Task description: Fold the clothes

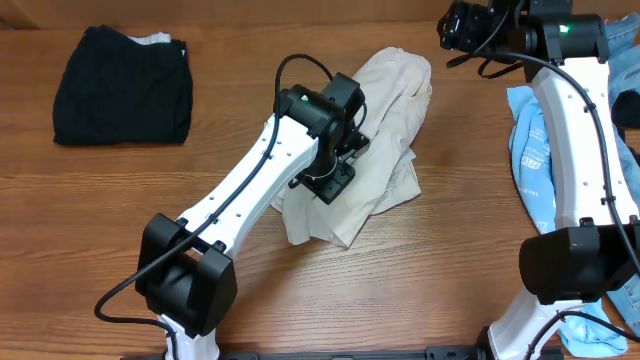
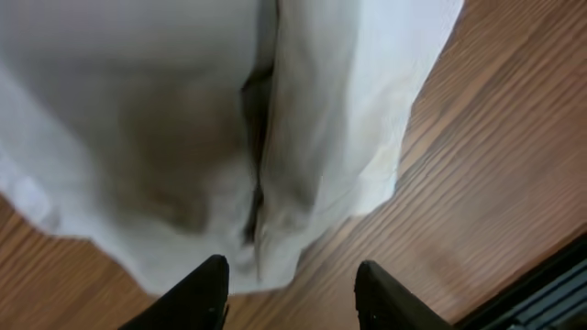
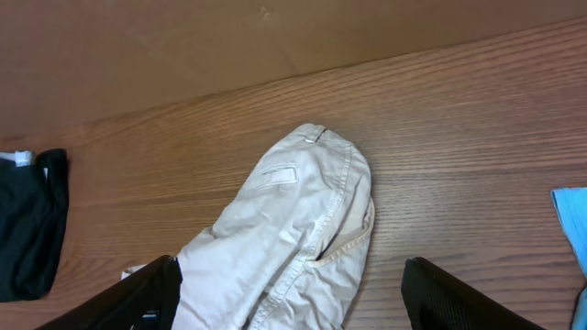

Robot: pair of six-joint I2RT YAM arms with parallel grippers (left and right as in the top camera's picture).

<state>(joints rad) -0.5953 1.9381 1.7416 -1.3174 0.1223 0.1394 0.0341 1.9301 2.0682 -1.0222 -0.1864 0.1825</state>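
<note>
The khaki shorts lie crumpled in a heap. My left gripper will lift them by the shorts' near fold [image 2: 282, 236] while my right gripper takes the far end of the shorts.
The pale beige khaki shorts [image 1: 385, 130] lie crumpled in a heap at the middle of the wooden table. My left gripper [image 1: 335, 180] hovers over the heap's lower left part, partly hiding it. In the left wrist view the shorts [image 2: 229, 137] fill the upper frame and the gripper [image 2: 292, 298] is open and empty just above their edge. My right gripper [image 1: 450, 30] is high at the far right, away from the shorts. In the right wrist view it [image 3: 289, 298] is wide open and empty, with the shorts [image 3: 284, 238] far below.
A black folded garment [image 1: 122, 85] lies at the far left and also shows in the right wrist view [image 3: 27, 238]. Blue denim and light-blue garments [image 1: 540, 150] are piled at the right edge, under the right arm.
</note>
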